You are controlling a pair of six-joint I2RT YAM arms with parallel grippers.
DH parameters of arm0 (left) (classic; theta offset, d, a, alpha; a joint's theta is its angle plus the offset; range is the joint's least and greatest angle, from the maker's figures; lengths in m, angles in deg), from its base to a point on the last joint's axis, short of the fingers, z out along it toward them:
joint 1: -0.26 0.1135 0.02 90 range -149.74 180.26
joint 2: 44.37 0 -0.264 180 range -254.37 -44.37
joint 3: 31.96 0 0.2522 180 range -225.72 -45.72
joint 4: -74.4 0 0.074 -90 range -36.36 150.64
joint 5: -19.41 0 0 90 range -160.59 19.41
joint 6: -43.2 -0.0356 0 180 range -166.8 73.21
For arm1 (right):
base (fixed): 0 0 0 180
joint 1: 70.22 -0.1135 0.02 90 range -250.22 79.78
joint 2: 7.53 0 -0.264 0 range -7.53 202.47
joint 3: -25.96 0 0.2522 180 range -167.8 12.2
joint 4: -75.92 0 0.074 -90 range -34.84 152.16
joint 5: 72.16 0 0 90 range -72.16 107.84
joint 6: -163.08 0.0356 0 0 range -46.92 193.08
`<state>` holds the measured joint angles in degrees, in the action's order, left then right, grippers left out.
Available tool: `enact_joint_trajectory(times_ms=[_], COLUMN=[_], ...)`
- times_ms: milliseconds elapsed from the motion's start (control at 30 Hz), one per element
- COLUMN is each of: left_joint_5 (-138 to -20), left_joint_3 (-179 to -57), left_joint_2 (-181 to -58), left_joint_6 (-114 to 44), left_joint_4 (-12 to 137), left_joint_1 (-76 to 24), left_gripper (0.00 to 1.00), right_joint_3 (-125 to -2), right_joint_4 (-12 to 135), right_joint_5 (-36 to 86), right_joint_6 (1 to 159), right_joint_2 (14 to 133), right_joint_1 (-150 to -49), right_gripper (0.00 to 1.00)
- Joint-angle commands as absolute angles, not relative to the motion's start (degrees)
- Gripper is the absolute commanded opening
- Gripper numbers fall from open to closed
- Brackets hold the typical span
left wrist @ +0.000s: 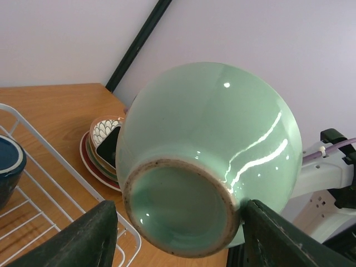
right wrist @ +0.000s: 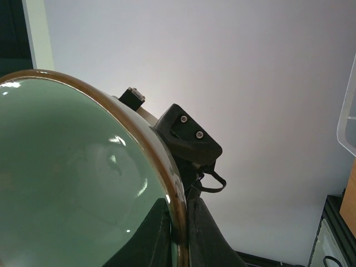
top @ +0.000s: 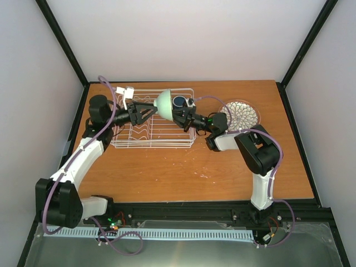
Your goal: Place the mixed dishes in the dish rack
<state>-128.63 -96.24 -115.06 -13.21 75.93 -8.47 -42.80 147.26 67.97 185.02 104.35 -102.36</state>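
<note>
Next, my left gripper shifts over and pinches the edge of the foot ring (left wrist: 230, 216), because the foot of the mint-green bowl fills the gap between its open fingers.
The small mint-green bowl (top: 165, 103) hangs tilted on its side above the white wire dish rack (top: 153, 142). My right gripper (top: 181, 115) is shut on its rim; in the right wrist view (right wrist: 181, 222) one finger is inside and one outside the bowl (right wrist: 67, 183). My left gripper (top: 147, 111) is open, its fingers on either side of the bowl's foot (left wrist: 181, 208); the left finger stands apart from it. The dark blue mug (top: 179, 102) sits in the rack's far right corner. The white petal-pattern bowl (top: 240, 114) rests on stacked plates (left wrist: 92, 161).
The rack's rim (left wrist: 33, 139) runs below the bowl in the left wrist view, with the mug (left wrist: 8, 167) at its left edge. The stack of plates lies right of the rack on the wooden table (top: 183, 172). Black frame posts stand at the back corners.
</note>
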Motion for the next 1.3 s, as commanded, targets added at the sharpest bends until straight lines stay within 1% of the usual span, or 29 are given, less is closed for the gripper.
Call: enact_joint_trajectory(times_ms=[0,167,233,600,700,733,767,800,833,867,933,1033,1267], left_joint_5=[-129.21,-132.46,-133.54,-135.67,-136.02,-136.06,-135.89,-135.26,-134.22,-133.04,-130.91,-128.92,-129.39], left_joint_3=[-96.50,-95.48,-95.03,-94.44,-94.45,-94.47,-94.62,-94.75,-94.95,-95.28,-96.05,-96.97,-97.14], left_joint_2=[-118.05,-121.06,-121.89,-124.20,-124.75,-124.71,-124.58,-124.23,-123.61,-122.99,-121.86,-121.11,-122.54], left_joint_6=[-10.48,-5.42,-3.65,-0.70,-0.73,-1.00,-1.55,-2.48,-3.92,-5.60,-8.75,-11.79,-11.46], left_joint_4=[80.20,88.24,91.13,97.07,97.47,97.04,96.02,94.28,92.03,89.33,84.77,80.82,81.82], left_joint_1=[-8.70,-8.70,-8.70,-8.70,-8.70,-8.66,-8.70,-8.70,-8.70,-8.70,-8.70,-8.70,-8.70], left_gripper=[0.63,0.62,0.60,0.27,0.20,0.19,0.20,0.25,0.40,0.48,0.58,0.61,0.62], right_joint_3=[-43.86,-46.64,-47.75,-50.06,-50.11,-50.03,-50.07,-50.17,-50.17,-50.23,-50.21,-49.88,-48.68], right_joint_4=[158.31,158.31,158.32,158.31,158.32,158.32,158.32,158.32,158.32,158.32,158.32,158.30,158.24], right_joint_5=[71.63,72.76,73.02,74.75,74.88,74.88,74.95,75.05,75.07,75.15,75.30,75.58,76.07], right_joint_6=[184.01,184.79,185.14,186.02,185.89,185.85,185.80,185.68,185.67,185.67,185.52,185.31,184.95], right_joint_2=[100.55,101.99,102.67,104.33,104.14,103.97,103.83,103.67,103.47,103.29,102.83,102.07,100.06], right_joint_1=[-105.34,-107.20,-107.88,-109.57,-109.68,-109.67,-109.60,-109.59,-109.59,-109.61,-109.65,-109.68,-109.96], right_gripper=[0.03,0.03,0.03,0.03,0.03,0.03,0.03,0.03,0.03,0.03,0.03,0.03,0.03])
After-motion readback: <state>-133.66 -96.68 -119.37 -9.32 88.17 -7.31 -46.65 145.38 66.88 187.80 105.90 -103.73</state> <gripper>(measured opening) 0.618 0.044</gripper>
